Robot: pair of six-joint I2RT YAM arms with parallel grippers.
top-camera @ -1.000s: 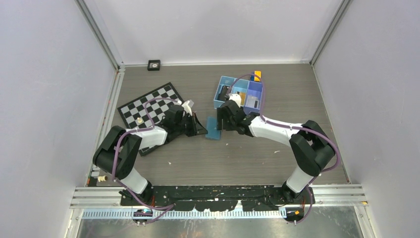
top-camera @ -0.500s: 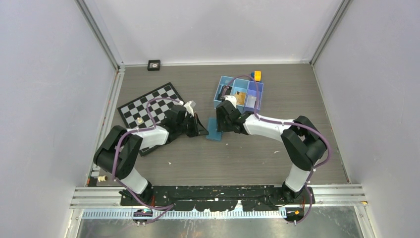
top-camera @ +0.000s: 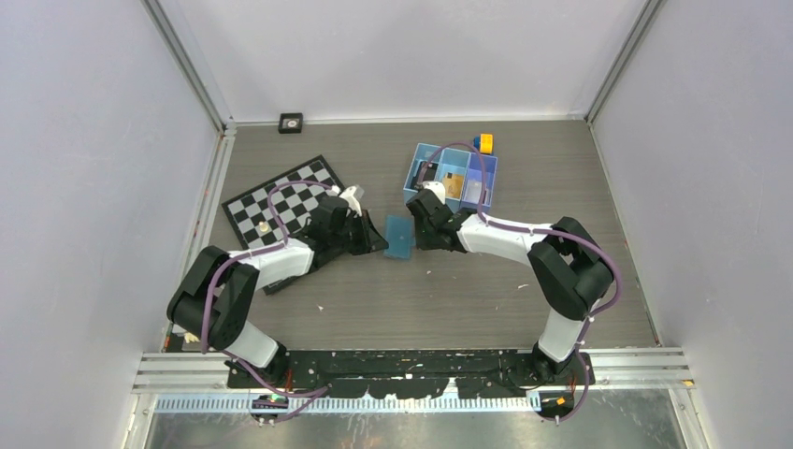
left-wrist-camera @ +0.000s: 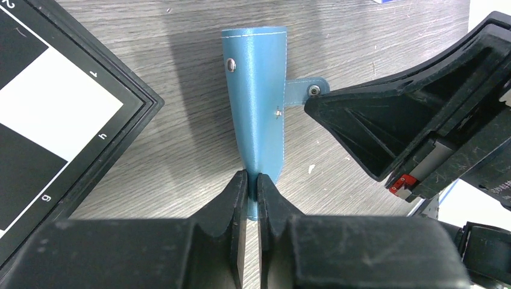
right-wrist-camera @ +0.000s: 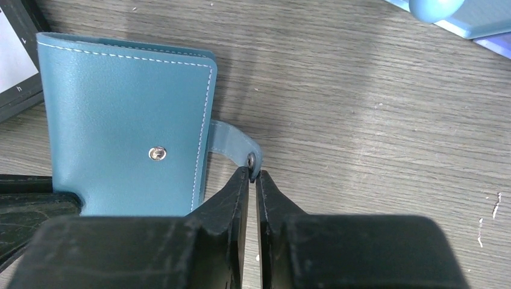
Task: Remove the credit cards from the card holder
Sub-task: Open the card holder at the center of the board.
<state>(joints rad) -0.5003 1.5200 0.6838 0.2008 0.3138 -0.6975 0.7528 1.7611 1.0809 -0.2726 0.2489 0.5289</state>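
Observation:
The snap tab is pinched only at its tip by my right gripper, so that gripper should take the tab's root at the holder's edge [right-wrist-camera: 213, 137] before my left gripper opens the cover.
The card holder [top-camera: 399, 236] is a flat light-blue wallet held folded shut, tilted up off the table, between the two grippers. My left gripper [left-wrist-camera: 253, 182] is shut on the holder's [left-wrist-camera: 256, 108] near edge. In the overhead view the left gripper [top-camera: 374, 241] sits just left of the holder. My right gripper [right-wrist-camera: 253, 176] is shut on the small snap tab [right-wrist-camera: 238, 146] that sticks out from the holder's [right-wrist-camera: 120, 132] right side. From above, the right gripper [top-camera: 419, 234] is at the holder's right edge. The credit cards are hidden; none shows at the holder.
A black-and-white chessboard [top-camera: 281, 201] lies to the left, its corner close to the holder. A blue three-compartment tray [top-camera: 411, 180] stands behind the right gripper, with small tan and grey pieces inside. A yellow-and-blue object [top-camera: 484, 142] sits behind it.
The right gripper has closed from wide open onto the snap tab and is still at the holder's right edge. The holder has shifted slightly away from the arms' bases.

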